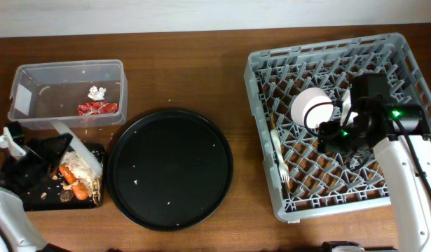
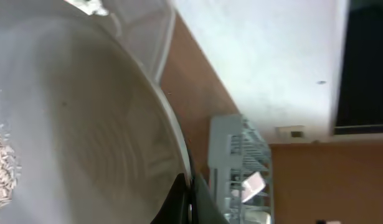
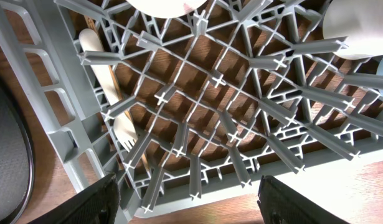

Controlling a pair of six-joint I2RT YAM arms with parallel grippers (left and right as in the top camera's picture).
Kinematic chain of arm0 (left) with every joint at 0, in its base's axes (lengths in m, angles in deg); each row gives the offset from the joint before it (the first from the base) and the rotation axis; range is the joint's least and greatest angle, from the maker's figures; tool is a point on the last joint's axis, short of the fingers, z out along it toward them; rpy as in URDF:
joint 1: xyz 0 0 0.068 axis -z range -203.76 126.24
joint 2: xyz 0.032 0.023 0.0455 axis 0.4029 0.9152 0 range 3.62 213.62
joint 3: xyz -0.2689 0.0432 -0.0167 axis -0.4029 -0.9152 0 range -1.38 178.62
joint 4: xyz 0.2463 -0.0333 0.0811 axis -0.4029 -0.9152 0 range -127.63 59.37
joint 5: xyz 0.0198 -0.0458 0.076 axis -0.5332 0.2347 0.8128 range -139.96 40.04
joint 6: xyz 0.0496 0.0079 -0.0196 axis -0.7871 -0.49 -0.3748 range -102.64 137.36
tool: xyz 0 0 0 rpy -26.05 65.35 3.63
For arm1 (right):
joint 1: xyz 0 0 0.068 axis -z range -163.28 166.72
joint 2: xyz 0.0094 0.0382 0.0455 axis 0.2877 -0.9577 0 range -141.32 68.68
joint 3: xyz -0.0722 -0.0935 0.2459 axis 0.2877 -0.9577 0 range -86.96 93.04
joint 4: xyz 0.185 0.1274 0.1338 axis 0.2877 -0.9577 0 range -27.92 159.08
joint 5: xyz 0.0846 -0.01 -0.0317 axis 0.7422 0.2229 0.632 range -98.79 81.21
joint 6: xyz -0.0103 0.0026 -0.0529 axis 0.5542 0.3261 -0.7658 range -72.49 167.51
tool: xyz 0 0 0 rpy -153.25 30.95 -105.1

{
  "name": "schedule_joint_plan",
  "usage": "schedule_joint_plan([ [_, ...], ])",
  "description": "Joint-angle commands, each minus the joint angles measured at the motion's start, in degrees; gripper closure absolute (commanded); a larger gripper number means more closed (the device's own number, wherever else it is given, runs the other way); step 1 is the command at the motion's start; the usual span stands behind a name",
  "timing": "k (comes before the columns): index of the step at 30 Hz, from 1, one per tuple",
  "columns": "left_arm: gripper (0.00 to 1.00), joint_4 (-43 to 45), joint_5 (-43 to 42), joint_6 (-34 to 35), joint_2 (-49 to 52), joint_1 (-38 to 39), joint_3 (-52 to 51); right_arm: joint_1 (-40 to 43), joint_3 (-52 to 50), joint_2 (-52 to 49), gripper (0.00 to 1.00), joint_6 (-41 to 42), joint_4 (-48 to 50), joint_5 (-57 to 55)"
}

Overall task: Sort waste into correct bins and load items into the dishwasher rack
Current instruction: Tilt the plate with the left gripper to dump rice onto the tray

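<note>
Next, I release the pale plate with my left gripper on the round black tray's half nearer the grey rack (image 1: 190, 162).
My left gripper (image 1: 34, 150) is shut on the rim of the pale plate (image 1: 75, 145), held tilted on edge over the shallow black tray (image 1: 36, 203). Orange carrot pieces (image 1: 71, 178) and beige scraps (image 1: 87, 171) lie in that tray. In the left wrist view the plate (image 2: 85, 124) fills the left side, with the jaws (image 2: 190, 199) pinching its edge and crumbs (image 2: 1, 171) stuck to it. The clear tub (image 1: 33, 77) holds the red wrapper (image 1: 97, 108) and the white scrap (image 1: 97, 92). My right gripper (image 3: 188, 202) is open and empty above the grey rack (image 1: 411, 63), to the right of the fork.
The large round black tray (image 1: 169, 168) lies mid-table. In the rack are a white fork (image 3: 107, 93) beside a thin wooden chopstick (image 3: 136, 155), a pale round vessel (image 1: 312, 106) and a cream cup (image 3: 359, 22). The right arm hides part of the rack.
</note>
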Motion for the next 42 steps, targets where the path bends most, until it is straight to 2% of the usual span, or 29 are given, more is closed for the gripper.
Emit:
schedule_joint_plan([
  [1,1.0,-0.09,-8.07,-2.54,-1.09,-1.81,-0.31,0.26,-0.31,-0.24,0.26,-0.02,0.02,0.33],
  [24,1.0,-0.13,-8.57,-2.49,-1.09,-2.01,-0.33,0.26,-0.31,-0.24,0.26,-0.02,0.02,0.33],
  [27,1.0,-1.92,-16.35,-2.1,-1.09,-3.65,-0.33,0.26,-0.31,-0.24,0.26,-0.04,0.0,0.33],
  [32,1.0,-2.27,-12.46,2.32,-1.01,-9.46,-0.33,0.26,-0.31,-0.24,0.25,-0.02,0.07,0.33],
  [33,1.0,-3.58,-14.34,-0.72,-1.05,-10.51,-0.33,0.26,-0.31,-0.24,0.25,-0.02,0.15,0.33],
  [34,1.0,-3.67,-10.97,0.17,-0.83,-10.99,-0.33,0.26,-0.31,-0.24,0.25,-0.02,0.28,0.35],
  [36,1.0,-4.17,-11.19,-1.73,-0.81,-11.26,-0.33,0.26,-0.31,-0.24,0.25,-0.02,0.22,0.35],
  [37,1.0,-4.37,-10.93,0.07,-0.72,-11.26,-0.33,0.26,-0.31,-0.24,0.25,-0.02,0.2,0.35],
  [38,1.0,-5.55,-15.17,-1.81,-0.72,-11.3,-0.33,0.26,-0.31,-0.24,0.25,-0.02,0.15,0.35],
  [39,1.0,-3.69,-14.58,-2.56,-0.7,-11.32,-0.33,0.26,-0.31,-0.24,0.26,-0.02,0.15,0.35],
  [40,1.0,-3.02,-11.74,2.12,-0.35,-11.3,-0.33,0.26,-0.31,-0.24,0.25,-0.02,0.17,0.33],
  [41,1.0,-4.31,-14.8,-0.33,-0.37,-11.5,-0.33,0.26,-0.31,-0.24,0.25,-0.02,0.13,0.35],
  [42,1.0,-1.66,-11.1,0.22,-0.31,-11.39,-0.33,0.26,-0.31,-0.24,0.25,-0.02,0.17,0.35],
])
